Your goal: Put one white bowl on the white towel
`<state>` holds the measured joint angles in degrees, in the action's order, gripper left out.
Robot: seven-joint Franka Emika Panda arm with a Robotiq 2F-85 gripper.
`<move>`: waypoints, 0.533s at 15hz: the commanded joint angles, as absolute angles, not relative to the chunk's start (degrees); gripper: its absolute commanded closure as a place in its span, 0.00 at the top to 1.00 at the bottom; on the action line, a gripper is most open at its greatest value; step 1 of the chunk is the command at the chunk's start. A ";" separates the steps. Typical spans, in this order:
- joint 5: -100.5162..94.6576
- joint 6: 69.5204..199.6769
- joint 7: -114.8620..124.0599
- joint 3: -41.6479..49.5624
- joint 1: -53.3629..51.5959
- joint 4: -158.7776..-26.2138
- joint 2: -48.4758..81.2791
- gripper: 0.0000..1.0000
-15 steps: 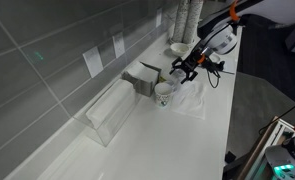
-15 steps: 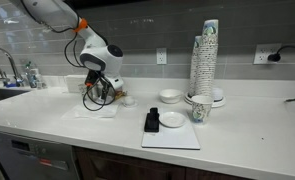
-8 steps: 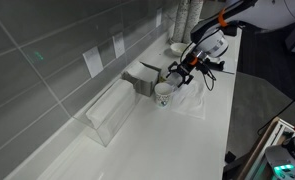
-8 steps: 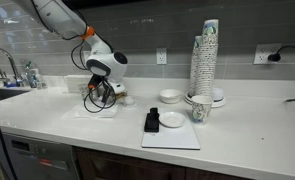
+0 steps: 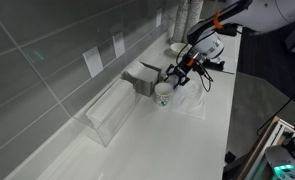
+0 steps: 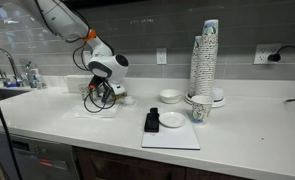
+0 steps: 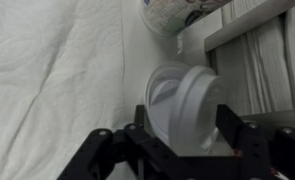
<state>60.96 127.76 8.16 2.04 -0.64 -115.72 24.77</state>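
Observation:
The tilted white cup lid leans against another white cup lid, so the robot's gripper should open and take just the tilted white lid's edge (image 7: 188,97) if it is to pick up only one.
My gripper (image 7: 184,135) is still open around a white cup lid, which stands tilted on its side between the two fingers. The tilted cup lid leans against another white cup lid just beside the white towel (image 7: 57,70), close to the towel's edge by the wall. In both exterior views the gripper (image 5: 177,74) (image 6: 102,92) is low over the towel (image 5: 194,103) (image 6: 95,111). A white bowl (image 6: 169,96) (image 6: 173,120) sits further along the counter.
A patterned paper cup (image 5: 164,93) (image 7: 172,12) stands beside the towel. A metal box (image 5: 144,78) and a clear container (image 5: 111,112) line the wall. A black object (image 6: 151,121) lies on a white mat (image 6: 172,137). A tall cup stack (image 6: 205,55) and a sink faucet (image 6: 2,62) are nearby.
The gripper has shifted slightly and come down to the cup lids with nothing held in it yet; the arm's upper part has turned a little.

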 commanded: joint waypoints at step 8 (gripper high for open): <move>61.17 127.31 9.15 1.11 -0.14 -114.91 24.08 0.51</move>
